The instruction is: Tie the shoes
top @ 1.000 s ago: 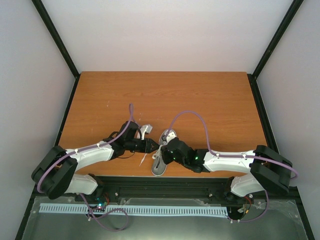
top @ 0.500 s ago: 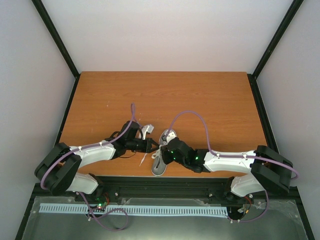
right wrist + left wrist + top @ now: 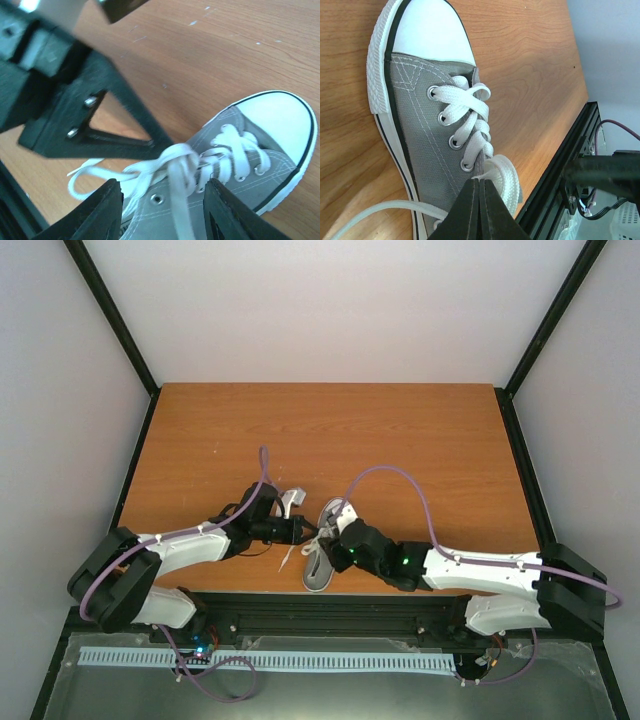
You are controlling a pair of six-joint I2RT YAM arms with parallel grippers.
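My left gripper has the lace wrapped loosely beside its tip, so next my right gripper pinches the lace at that tip (image 3: 176, 151) and pulls it away to tighten the knot.
A small grey canvas shoe (image 3: 322, 562) with a white toe cap (image 3: 427, 30) lies near the table's front edge, toe pointing away from the arms. Its white laces (image 3: 180, 162) bunch into a loose knot over the upper eyelets. My left gripper (image 3: 480, 181) is shut, pinching a lace loop (image 3: 509, 172) at its tip; in the top view it (image 3: 306, 531) reaches in from the left. Directly above the knot my right gripper (image 3: 162, 192) stands open, one finger on each side, with nothing held. From above, the right gripper (image 3: 333, 543) hides the shoe's middle.
A loose lace end (image 3: 288, 558) trails onto the wooden table (image 3: 400, 440) left of the shoe. The black frame rail (image 3: 565, 165) runs along the table's near edge, close behind the shoe's heel. White walls enclose the table on three sides.
The right gripper has opened and let go of the lace, and its arm has shifted. The left gripper has shut on a lace loop and pulled slightly left.
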